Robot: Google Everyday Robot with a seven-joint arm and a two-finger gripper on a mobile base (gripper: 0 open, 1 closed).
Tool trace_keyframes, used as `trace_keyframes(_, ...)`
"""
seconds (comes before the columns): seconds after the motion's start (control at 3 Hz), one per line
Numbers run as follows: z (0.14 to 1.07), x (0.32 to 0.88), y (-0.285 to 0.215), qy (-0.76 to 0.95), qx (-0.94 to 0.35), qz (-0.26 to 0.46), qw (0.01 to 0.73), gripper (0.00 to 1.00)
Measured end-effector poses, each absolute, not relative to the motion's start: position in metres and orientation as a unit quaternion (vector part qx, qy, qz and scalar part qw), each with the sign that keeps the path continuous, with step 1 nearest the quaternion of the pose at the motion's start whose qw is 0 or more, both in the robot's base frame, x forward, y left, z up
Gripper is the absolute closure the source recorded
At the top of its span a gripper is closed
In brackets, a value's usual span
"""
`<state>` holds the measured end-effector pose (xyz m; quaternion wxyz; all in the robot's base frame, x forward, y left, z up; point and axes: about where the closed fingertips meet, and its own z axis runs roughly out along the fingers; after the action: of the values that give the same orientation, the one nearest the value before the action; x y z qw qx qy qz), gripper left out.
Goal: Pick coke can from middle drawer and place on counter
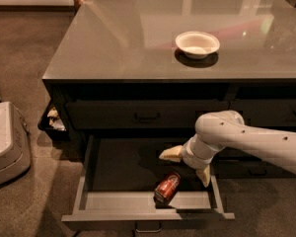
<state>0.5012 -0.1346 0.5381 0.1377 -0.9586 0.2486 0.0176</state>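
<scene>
Next, my gripper goes down to the coke can near the open drawer's front and closes around the middle of its body (166, 188).
The coke can (167, 187) lies on its side near the front wall of the open middle drawer (93, 201). My gripper (187, 164) hangs over the drawer, just above and to the right of the can, not touching it. Its two pale fingers are spread wide, one finger (170, 153) to the left and one (204, 175) to the right, with nothing between them. The glossy grey counter (128, 38) tops the dark cabinet above.
A white bowl (197, 44) stands on the counter at the right. A shut dark drawer with a black handle (146, 117) is above the open one. A white machine (5, 142) stands on the carpet at left. A bin of scraps (54, 121) sits beside the cabinet.
</scene>
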Motion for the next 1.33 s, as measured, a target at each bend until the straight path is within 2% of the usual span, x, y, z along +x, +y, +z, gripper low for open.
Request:
trace_keyframes(0.67, 0.525, 0.502, -0.126, 0.239, -0.961, 0.025, 0.137, 0.00)
trace_keyframes(1.33, 0.446, 0.507, -0.087, 0.225, -0.962, 0.055, 0.144, 0.00)
